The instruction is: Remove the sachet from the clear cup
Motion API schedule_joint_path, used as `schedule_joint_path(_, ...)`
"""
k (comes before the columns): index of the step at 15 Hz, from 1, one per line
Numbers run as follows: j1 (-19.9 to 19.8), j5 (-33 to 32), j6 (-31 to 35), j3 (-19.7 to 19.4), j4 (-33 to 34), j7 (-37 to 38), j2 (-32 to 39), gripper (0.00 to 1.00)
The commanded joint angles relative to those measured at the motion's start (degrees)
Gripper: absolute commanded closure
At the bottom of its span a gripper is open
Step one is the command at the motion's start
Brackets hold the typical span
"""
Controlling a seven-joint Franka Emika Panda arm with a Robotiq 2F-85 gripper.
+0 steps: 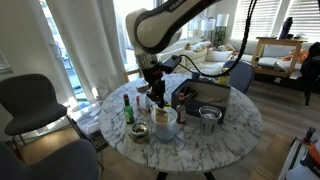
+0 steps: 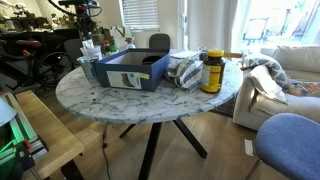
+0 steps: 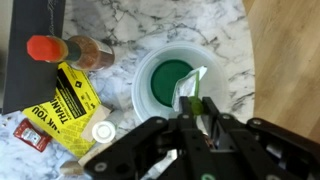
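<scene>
My gripper will release the sachet on the marble table (image 3: 9, 121), setting it free in the spot between the black box and the small red packet.
The clear cup (image 1: 165, 119) stands on the round marble table (image 1: 235, 128), near its front. In the wrist view the cup (image 3: 150, 75) is seen from above, with green showing through its bottom. My gripper (image 1: 155, 97) hangs just above the cup's rim. In the wrist view its fingertips (image 3: 196, 107) are shut on a thin packet, the sachet (image 3: 191, 90). The sachet's edge sticks out over the cup's mouth. Its colour is hard to tell here. A brownish-red bit shows deeper between the fingers.
A green bottle (image 1: 128, 112), a small dish (image 1: 138, 131) and a metal bowl (image 1: 209, 115) surround the cup. A blue bin (image 2: 130, 70) and a yellow jar (image 2: 212, 72) stand further back. A red-capped bottle (image 3: 45, 47) and a yellow packet (image 3: 65, 100) lie beside the cup. Chairs ring the table.
</scene>
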Motion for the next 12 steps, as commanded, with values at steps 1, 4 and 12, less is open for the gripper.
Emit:
schedule_joint_path(1,0.4,1.3,-8.5,1.1,-2.2,-1.8,-11.2,0.96)
schedule_joint_path(4,-0.6,-0.5,-11.7,0.2,-3.3,5.1,-20.8,0.96)
schedule_joint_path(12,-6.3,0.1,-9.1,-4.9,-6.8,6.1,-29.8,0.96)
